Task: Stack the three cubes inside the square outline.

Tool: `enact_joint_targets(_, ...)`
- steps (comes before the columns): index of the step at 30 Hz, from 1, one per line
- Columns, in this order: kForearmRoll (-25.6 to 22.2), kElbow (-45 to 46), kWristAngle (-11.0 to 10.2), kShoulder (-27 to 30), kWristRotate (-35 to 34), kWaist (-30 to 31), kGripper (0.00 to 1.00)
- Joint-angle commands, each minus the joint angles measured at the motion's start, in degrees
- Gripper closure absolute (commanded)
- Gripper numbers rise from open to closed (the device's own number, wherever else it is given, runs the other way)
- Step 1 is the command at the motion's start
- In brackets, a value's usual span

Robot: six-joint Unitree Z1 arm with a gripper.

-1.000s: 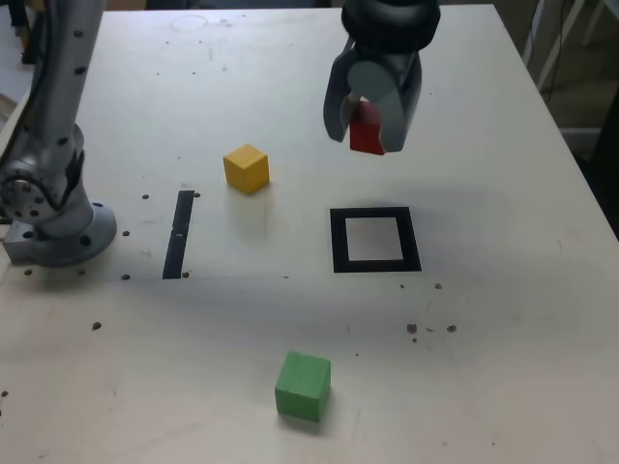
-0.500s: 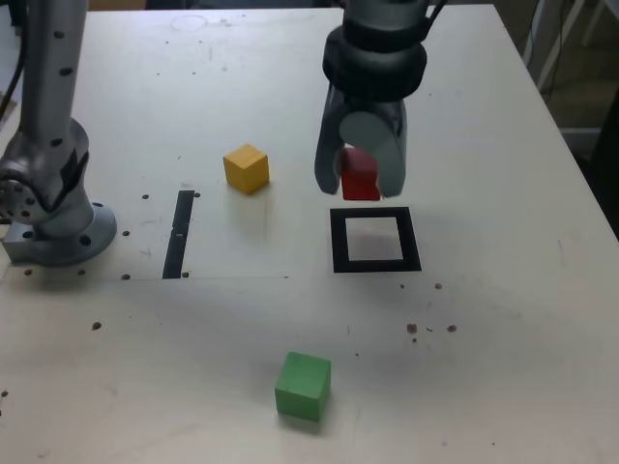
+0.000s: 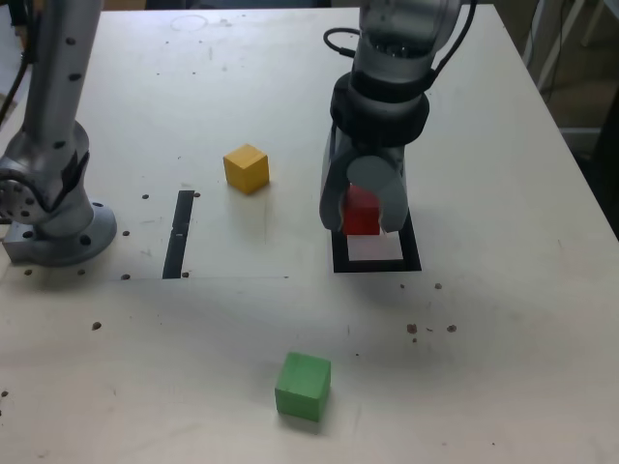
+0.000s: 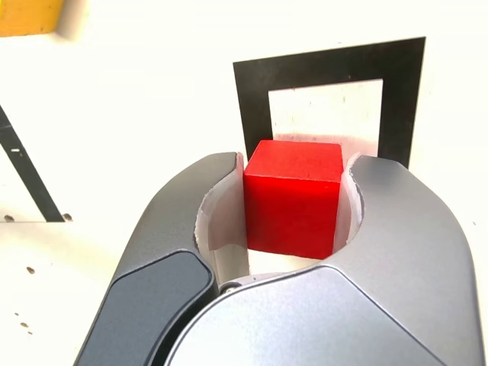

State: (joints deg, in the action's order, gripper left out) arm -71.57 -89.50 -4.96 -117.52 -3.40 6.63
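My gripper will let go of the red cube on the pale centre of the black square outline [image 3: 371, 233] [image 4: 319, 147]. The cube is held low, almost straight above the outline's middle.
My gripper [image 3: 362, 215] is shut on the red cube [image 3: 362, 211], holding it low, almost straight above the middle of the square outline [image 3: 338, 253]. In the wrist view the red cube [image 4: 293, 196] sits clamped between both grey fingers [image 4: 191, 221], with the black square outline [image 4: 255, 84] and its pale centre just beyond it. The yellow cube [image 3: 246, 168] rests on the table toward the exterior view's left of the outline; a corner of it shows as the yellow cube [image 4: 29, 15] in the wrist view. The green cube [image 3: 303, 386] lies near the table's front edge.
The arm's grey base [image 3: 53, 227] stands at the exterior view's left edge. A thin black strip [image 3: 179, 233] lies flat between the base and the yellow cube. Small dark specks dot the white table [image 3: 503, 338]. Chair legs [image 3: 561, 39] show past the far right edge.
The gripper has come down and toward the front with the red cube, from high above the table's far side to just over the square outline. The yellow and green cubes have not moved.
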Motion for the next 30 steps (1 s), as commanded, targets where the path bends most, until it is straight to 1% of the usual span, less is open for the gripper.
enact_joint_targets(1,0.51,0.01,-0.26,-0.82,-0.1,-0.04,0.67)
enact_joint_targets(8,1.91,0.38,-0.84,-1.74,-0.06,-0.04,0.66)
enact_joint_targets(14,2.9,0.75,-0.86,-2.64,-0.03,-0.04,0.59)
enact_joint_targets(21,3.63,1.28,-0.86,-4.14,0.14,-0.04,0.58)
enact_joint_targets(23,3.81,1.32,-0.89,-4.15,0.23,-0.04,0.55)
enact_joint_targets(25,3.83,1.16,-0.89,-3.97,0.39,-0.04,0.46)
enact_joint_targets(30,3.68,0.8,-0.9,-3.46,0.72,-0.04,0.14)
